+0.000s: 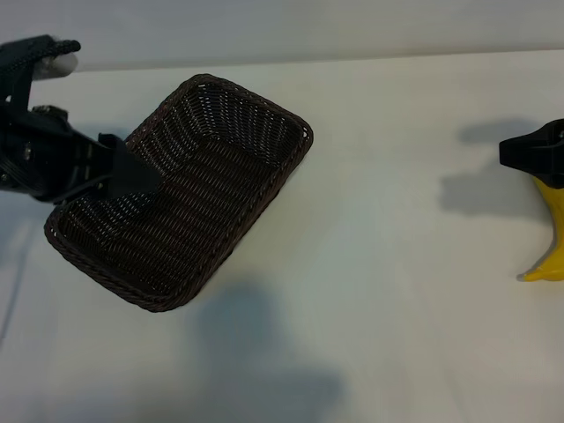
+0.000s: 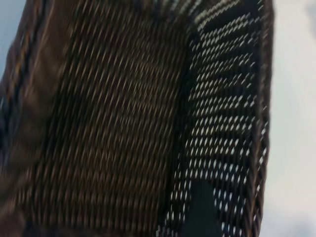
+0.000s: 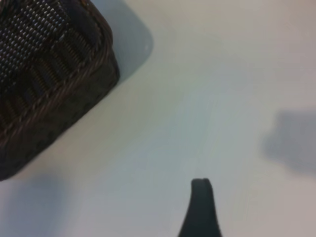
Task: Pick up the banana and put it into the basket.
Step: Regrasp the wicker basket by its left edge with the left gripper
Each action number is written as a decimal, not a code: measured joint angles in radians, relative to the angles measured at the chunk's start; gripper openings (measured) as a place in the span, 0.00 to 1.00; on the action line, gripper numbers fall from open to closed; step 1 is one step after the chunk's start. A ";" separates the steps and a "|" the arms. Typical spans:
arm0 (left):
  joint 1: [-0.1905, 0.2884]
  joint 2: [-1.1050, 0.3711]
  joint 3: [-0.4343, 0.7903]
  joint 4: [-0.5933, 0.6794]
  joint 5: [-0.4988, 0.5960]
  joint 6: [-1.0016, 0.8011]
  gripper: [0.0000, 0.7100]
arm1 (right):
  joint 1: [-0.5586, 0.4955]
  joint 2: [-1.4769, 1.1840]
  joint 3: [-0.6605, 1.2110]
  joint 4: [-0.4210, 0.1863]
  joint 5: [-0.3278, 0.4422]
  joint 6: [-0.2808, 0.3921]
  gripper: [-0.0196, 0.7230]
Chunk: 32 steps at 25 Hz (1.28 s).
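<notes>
Next, I close my left gripper on the basket, at the rim of its short side [image 1: 68, 256] farthest from the banana.
The dark brown woven basket [image 1: 295, 167] lies at an angle on the left half of the white table. My left gripper [image 1: 132, 172] reaches over the basket's left rim. That gripper is shut and hovers over the basket; it does not bear the basket. The left wrist view is filled by the basket [image 2: 98, 123]. The yellow banana [image 1: 553, 238] lies at the far right edge, partly under my right gripper [image 1: 533, 154]. That gripper is shut and empty. Only one finger [image 3: 200, 207] shows over bare table.
The white table [image 1: 397, 264] stretches between the basket and the banana. A corner of the basket [image 3: 59, 74] shows in the right wrist view. Shadows fall in front of the basket and left of the right gripper.
</notes>
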<state>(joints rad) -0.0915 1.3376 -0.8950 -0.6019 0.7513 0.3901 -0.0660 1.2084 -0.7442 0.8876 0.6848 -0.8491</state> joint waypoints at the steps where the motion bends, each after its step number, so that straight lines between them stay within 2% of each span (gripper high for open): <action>1: 0.000 -0.006 0.000 0.033 0.004 -0.068 0.83 | 0.000 0.000 0.000 0.000 0.000 0.000 0.80; 7: 0.000 -0.075 -0.020 0.284 0.114 -0.450 0.83 | 0.000 0.000 0.000 0.000 0.000 0.000 0.80; 11: 0.000 -0.113 -0.023 0.367 0.135 -0.635 0.83 | 0.000 0.000 0.000 0.000 0.000 0.000 0.80; 16: 0.000 -0.120 -0.024 0.374 0.120 -0.788 0.83 | 0.000 0.000 0.000 0.000 0.000 0.000 0.80; 23: 0.000 -0.087 -0.024 0.402 0.190 -1.021 0.83 | 0.000 0.000 0.000 0.000 0.000 0.000 0.80; 32: 0.000 0.036 -0.019 0.408 0.206 -1.109 0.83 | 0.000 0.000 0.000 0.000 0.000 0.000 0.80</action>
<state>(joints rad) -0.0915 1.3739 -0.9145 -0.1938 0.9570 -0.7193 -0.0660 1.2084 -0.7442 0.8876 0.6848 -0.8491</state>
